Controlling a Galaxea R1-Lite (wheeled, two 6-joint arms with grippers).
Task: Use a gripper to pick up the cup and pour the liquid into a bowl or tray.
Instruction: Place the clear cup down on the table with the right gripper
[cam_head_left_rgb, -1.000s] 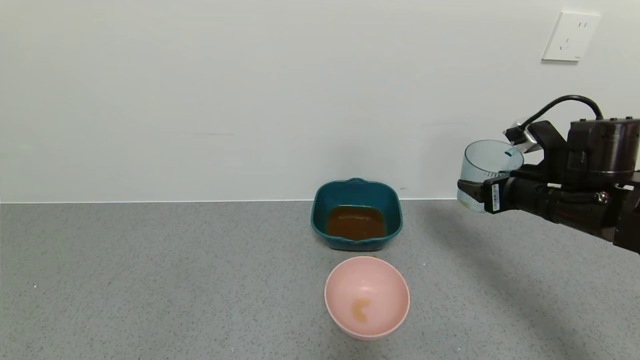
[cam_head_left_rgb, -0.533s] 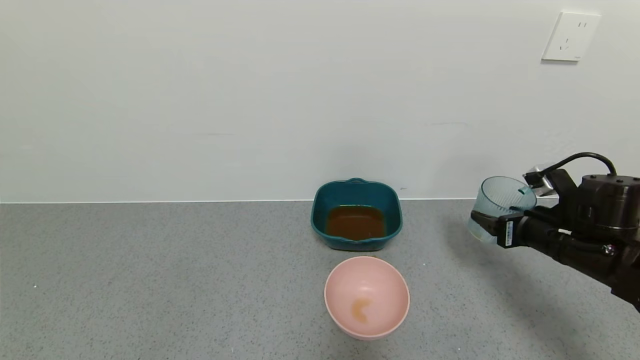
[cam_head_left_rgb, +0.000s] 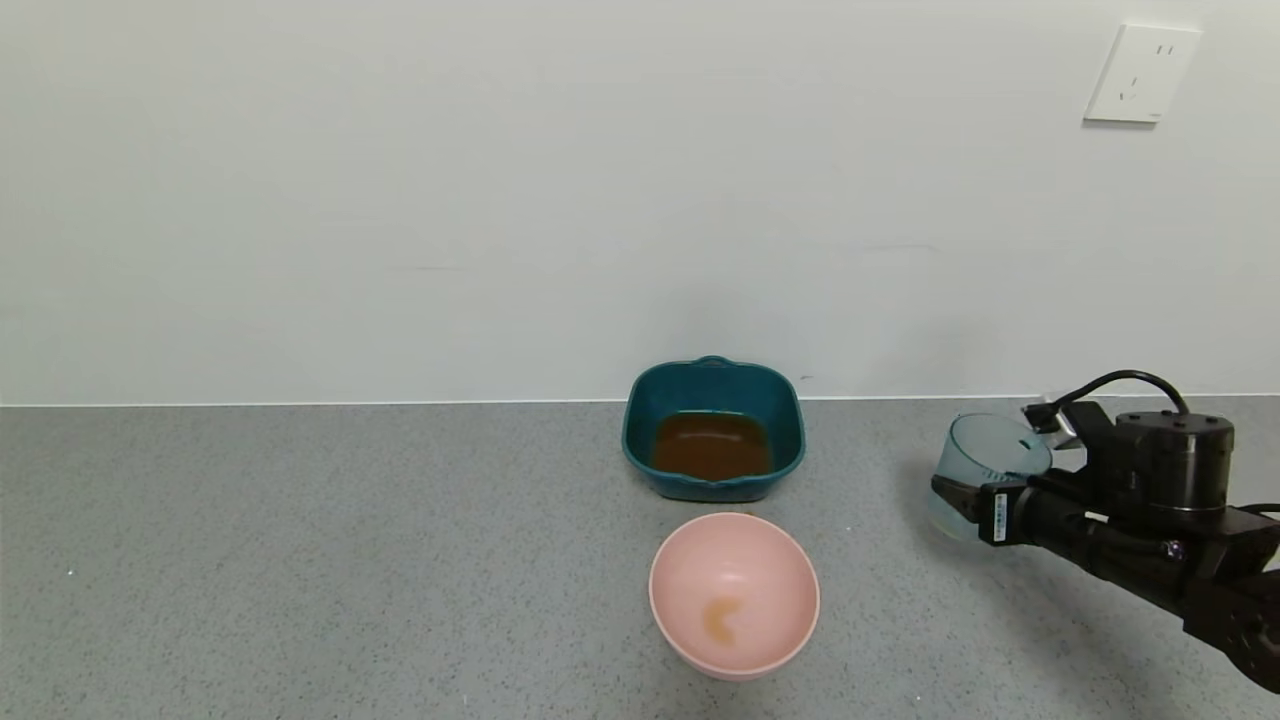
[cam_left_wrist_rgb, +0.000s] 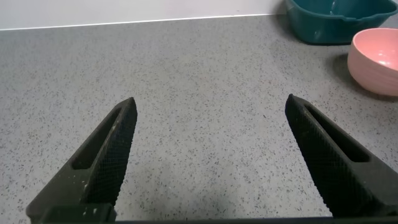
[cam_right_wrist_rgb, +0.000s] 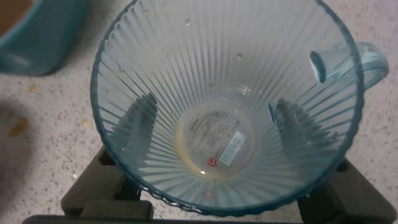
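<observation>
My right gripper is going to set the cup, now held low over the counter, down. It will go on the bare counter (cam_head_left_rgb: 956, 552) (cam_right_wrist_rgb: 211, 158) next to the teal basin and pink bowl.
My right gripper (cam_head_left_rgb: 965, 500) is shut on the translucent blue-grey ribbed cup (cam_head_left_rgb: 985, 465), holding it upright and low over the counter at the right. In the right wrist view the cup (cam_right_wrist_rgb: 227, 106) is nearly empty, with a thin yellowish film at its bottom and the fingers (cam_right_wrist_rgb: 140, 121) showing through its wall. The dark teal basin (cam_head_left_rgb: 640, 425) stands at the back middle and holds the reddish-brown liquid (cam_head_left_rgb: 712, 446). My left gripper (cam_left_wrist_rgb: 211, 106) is open and empty over bare counter, out of the head view.
A round pale pink bowl (cam_head_left_rgb: 770, 560) with a small orange smear stands just in front of the basin; it also shows in the left wrist view (cam_left_wrist_rgb: 375, 59). A white wall with a socket (cam_head_left_rgb: 1140, 72) rises behind the grey counter. Small drops lie near the basin (cam_right_wrist_rgb: 18, 126).
My right arm has come down with the cup, from well above the counter to just over it, and slightly back to the right. The basin and pink bowl have not moved.
</observation>
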